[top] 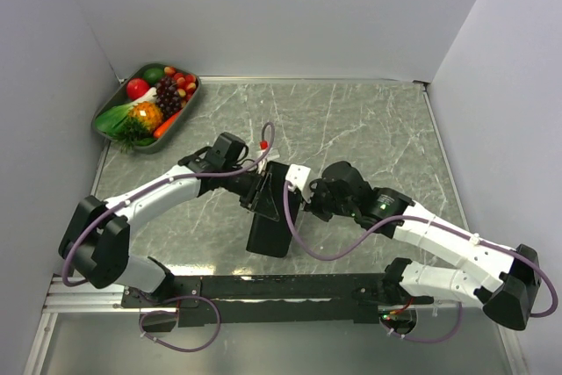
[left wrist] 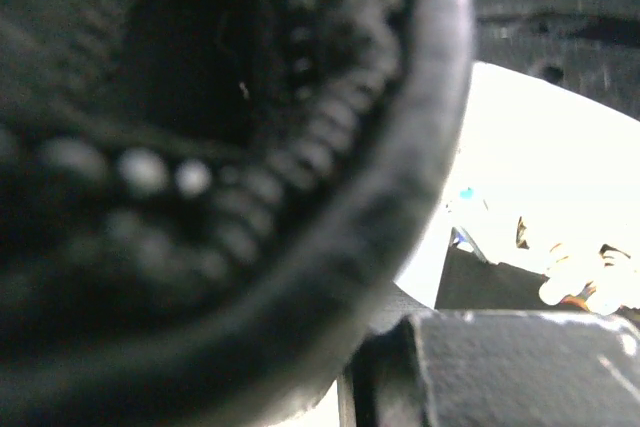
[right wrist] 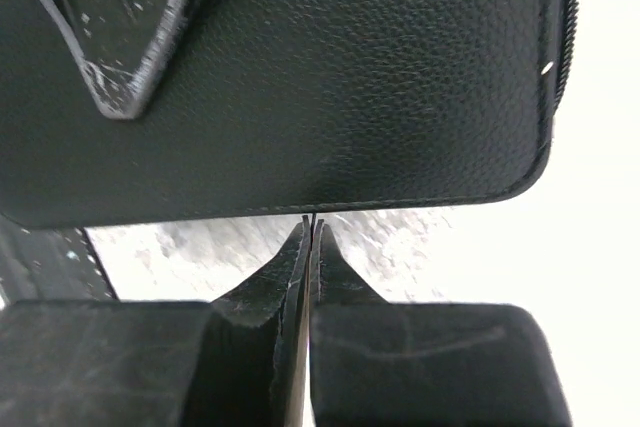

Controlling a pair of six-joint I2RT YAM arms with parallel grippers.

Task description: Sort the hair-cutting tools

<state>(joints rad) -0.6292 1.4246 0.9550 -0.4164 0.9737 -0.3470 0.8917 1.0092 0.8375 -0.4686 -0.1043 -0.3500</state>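
Note:
I should release the black pouch with my left gripper on the marble table [top: 304,172] beneath my right gripper's white part.
A black grained pouch [top: 274,226] is held up above the middle of the marble table by my left gripper, between both arms. My left gripper [top: 262,191] is at its upper left edge. The left wrist view is filled by the pouch's blurred zipper rim [left wrist: 330,197], which runs down to one finger [left wrist: 520,367], so the gripper appears shut on that edge. My right gripper [top: 303,192] is shut and empty, its fingertips [right wrist: 311,225] meeting just below the pouch's stitched edge [right wrist: 330,97]. A finger of my left gripper shows at the upper left of that view. The hair-cutting tools are hidden.
A grey tray [top: 105,110] of toy fruit and vegetables sits at the back left corner. White walls close in the table on three sides. A black mounting rail [top: 281,287] runs along the near edge, with purple cables looping off both arms.

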